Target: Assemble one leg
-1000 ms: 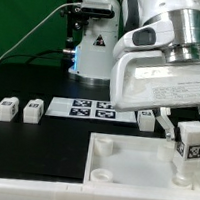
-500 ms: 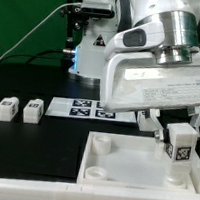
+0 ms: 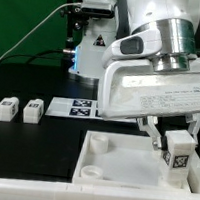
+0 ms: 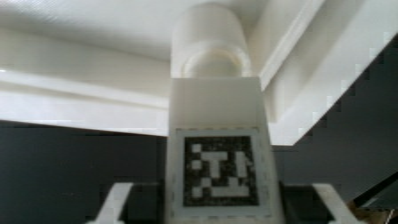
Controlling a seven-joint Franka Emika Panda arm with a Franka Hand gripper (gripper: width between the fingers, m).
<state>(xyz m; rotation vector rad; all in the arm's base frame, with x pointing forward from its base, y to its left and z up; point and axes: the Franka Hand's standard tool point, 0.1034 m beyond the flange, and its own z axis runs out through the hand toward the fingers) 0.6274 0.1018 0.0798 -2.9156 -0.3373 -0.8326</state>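
The leg is standing upright in the corner of the white panel and my gripper's broad side faces front, so I will open, turn my wrist and grip the tagged end (image 3: 180, 149) again for screwing.
My gripper (image 3: 175, 155) is shut on a leg (image 3: 177, 156), a small white blocky peg with a black-and-white tag on its face. It holds the leg upright over the right part of the large white panel (image 3: 121, 163), close to its surface. In the wrist view the leg (image 4: 217, 140) stands between my fingers (image 4: 121, 203), its rounded end pointing at the white panel (image 4: 80, 80). Two more legs (image 3: 7, 108) (image 3: 32, 108) lie on the black table at the exterior view's left.
The marker board (image 3: 74, 108) lies on the table behind the panel. A round corner socket (image 3: 101, 143) shows on the panel's left side. The robot base and cables stand at the back.
My gripper has moved to the exterior view's left and lower with the leg, nearer to the panel.
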